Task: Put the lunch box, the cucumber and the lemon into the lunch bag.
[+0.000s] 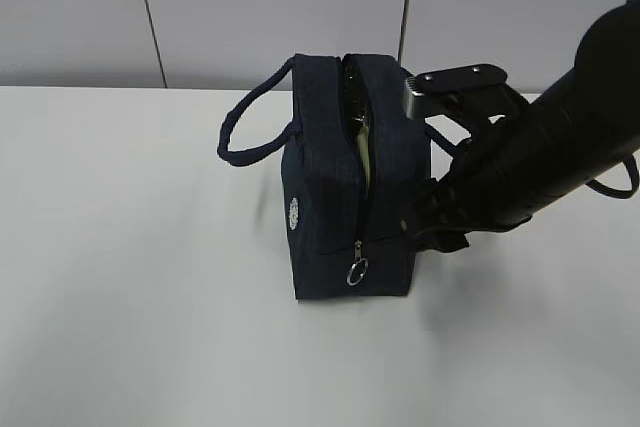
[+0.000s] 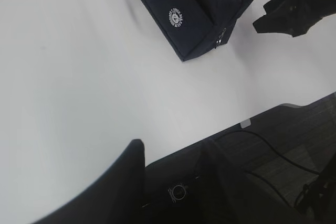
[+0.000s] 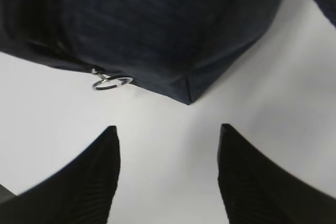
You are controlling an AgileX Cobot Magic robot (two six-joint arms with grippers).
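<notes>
The lunch bag's bottom corner is in front of my right gripper, with the ring pull off to one side, so next I back off and take the ring pull (image 1: 357, 272) from the front.
The dark navy lunch bag (image 1: 325, 217) stands upright mid-table, its top zipper open along the middle. A pale green strip, the lunch box (image 1: 368, 159), shows through the slit. The silver ring pull (image 1: 357, 271) hangs at the zipper's near end. The cucumber and the lemon are hidden. My right gripper (image 1: 428, 232) is low beside the bag's right wall, open and empty. In the right wrist view the right gripper (image 3: 168, 129) faces the lunch bag's (image 3: 157, 24) bottom corner, near the ring pull (image 3: 112, 83). My left gripper (image 2: 173, 145) is open and empty, far from the lunch bag (image 2: 205, 9).
One loop handle (image 1: 245, 127) juts from the bag's left side, and another (image 1: 615, 182) shows behind the right arm. The white table (image 2: 79, 77) ends at a front edge (image 2: 247, 124) with dark floor and cables beyond.
</notes>
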